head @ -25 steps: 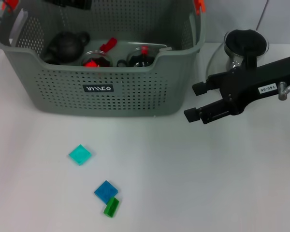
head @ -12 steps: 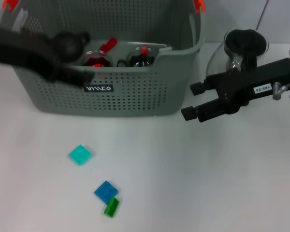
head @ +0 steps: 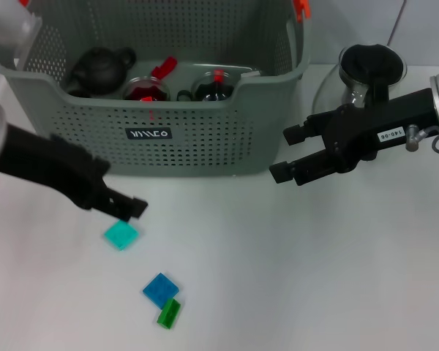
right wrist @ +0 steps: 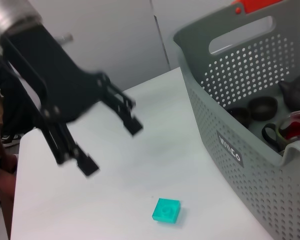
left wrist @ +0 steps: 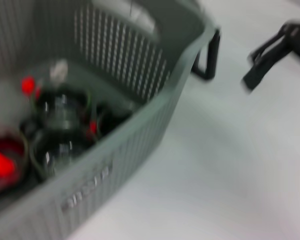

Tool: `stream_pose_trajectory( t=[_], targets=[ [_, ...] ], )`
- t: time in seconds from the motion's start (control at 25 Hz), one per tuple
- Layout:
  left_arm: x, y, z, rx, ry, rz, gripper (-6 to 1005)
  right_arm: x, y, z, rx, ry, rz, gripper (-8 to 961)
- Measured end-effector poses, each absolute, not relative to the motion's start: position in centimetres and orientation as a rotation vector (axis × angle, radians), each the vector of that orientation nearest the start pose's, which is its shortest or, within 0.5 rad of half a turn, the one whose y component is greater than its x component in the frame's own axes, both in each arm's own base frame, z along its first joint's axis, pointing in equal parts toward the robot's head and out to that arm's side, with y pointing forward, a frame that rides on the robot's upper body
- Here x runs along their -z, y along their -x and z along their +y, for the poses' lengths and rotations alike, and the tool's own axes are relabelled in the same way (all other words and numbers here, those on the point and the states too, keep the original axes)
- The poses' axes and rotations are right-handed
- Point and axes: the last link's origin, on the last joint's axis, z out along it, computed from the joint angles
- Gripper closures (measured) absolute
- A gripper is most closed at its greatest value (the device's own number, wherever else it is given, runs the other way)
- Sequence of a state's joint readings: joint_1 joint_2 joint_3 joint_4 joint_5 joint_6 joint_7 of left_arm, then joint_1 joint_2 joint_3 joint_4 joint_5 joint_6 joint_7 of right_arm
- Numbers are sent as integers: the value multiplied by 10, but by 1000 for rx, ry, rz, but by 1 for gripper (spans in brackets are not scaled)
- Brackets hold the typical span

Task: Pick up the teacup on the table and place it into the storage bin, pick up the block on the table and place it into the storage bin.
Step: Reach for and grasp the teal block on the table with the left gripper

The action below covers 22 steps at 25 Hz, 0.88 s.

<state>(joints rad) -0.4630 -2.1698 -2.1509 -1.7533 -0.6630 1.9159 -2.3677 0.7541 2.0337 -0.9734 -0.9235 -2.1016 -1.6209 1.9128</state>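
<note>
The turquoise block nearest the storage bin is next for my left gripper, which should move to the sides of the turquoise block point(head: 121, 234) and close there.
The grey-green storage bin point(head: 205, 142) stands at the back of the table. My left gripper point(head: 121, 205) hangs low over the table in front of the bin's left part, just behind a turquoise block point(head: 121, 235). The right wrist view shows the left gripper point(right wrist: 110, 146) open and holding nothing, with the turquoise block point(right wrist: 166, 210) below it. A blue block point(head: 161, 289) and a green block point(head: 168, 314) lie together nearer the front. Small dark teacups point(right wrist: 262, 105) sit inside the bin point(right wrist: 240, 95); none shows on the table. My right gripper point(head: 284, 153) is open and empty by the bin's right front corner.
Inside the bin are a black teapot point(head: 99, 69) and glass cups with red parts point(head: 146, 88). A glass pot with a black lid point(head: 369, 64) stands behind my right arm. White table stretches across the front right.
My left arm has swung down from the bin's front wall to the table, stopping just behind the turquoise block. The right gripper has edged slightly left. The blocks have not moved.
</note>
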Motion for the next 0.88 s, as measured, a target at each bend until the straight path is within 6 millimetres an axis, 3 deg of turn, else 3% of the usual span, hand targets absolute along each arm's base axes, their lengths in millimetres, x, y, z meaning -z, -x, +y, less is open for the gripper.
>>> stream_pose_trajectory(
  t=[0.36, 0.88],
  targets=[
    [-43, 199, 325, -342, 2558, -1003, 51, -11, -157, 380, -316, 2998, 632, 25],
    [-11, 206, 337, -543, 2508, -963, 50, -10, -160, 381, -318, 2995, 645, 25]
  ],
)
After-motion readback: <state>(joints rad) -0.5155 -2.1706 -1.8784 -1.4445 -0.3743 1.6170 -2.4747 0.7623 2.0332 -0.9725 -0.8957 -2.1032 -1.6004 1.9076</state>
